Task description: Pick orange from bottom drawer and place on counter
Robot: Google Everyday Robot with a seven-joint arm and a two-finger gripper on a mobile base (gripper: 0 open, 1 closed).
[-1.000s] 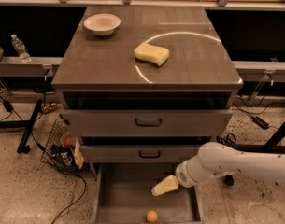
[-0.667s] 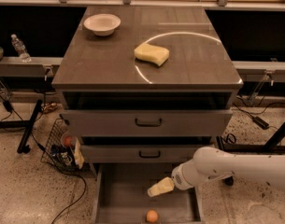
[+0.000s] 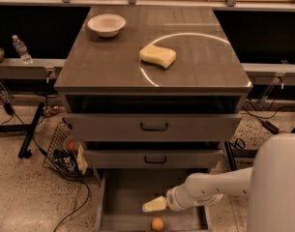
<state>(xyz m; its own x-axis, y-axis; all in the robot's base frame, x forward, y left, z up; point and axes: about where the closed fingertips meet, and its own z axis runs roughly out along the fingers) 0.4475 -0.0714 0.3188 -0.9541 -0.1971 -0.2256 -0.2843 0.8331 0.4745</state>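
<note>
The gripper will close around the sides of the orange [image 3: 157,223] lying near the open bottom drawer's front edge.
The orange [image 3: 157,224] is a small round fruit on the floor of the open bottom drawer [image 3: 123,202], near its front edge. My gripper [image 3: 154,205] reaches in from the right on a white arm and hangs inside the drawer, just above and slightly left of the orange, not touching it. The counter [image 3: 108,62] is the dark wood-grain cabinet top with a pale arc mark, above the drawers.
A yellow sponge [image 3: 158,55] and a white bowl [image 3: 107,24] sit on the counter. Two wider drawers with black handles [image 3: 154,127] stick out above the bottom drawer. A wire basket [image 3: 65,151] with a reddish round thing stands on the floor at left.
My gripper has moved left and down inside the bottom drawer, closer to the orange. The orange has not moved.
</note>
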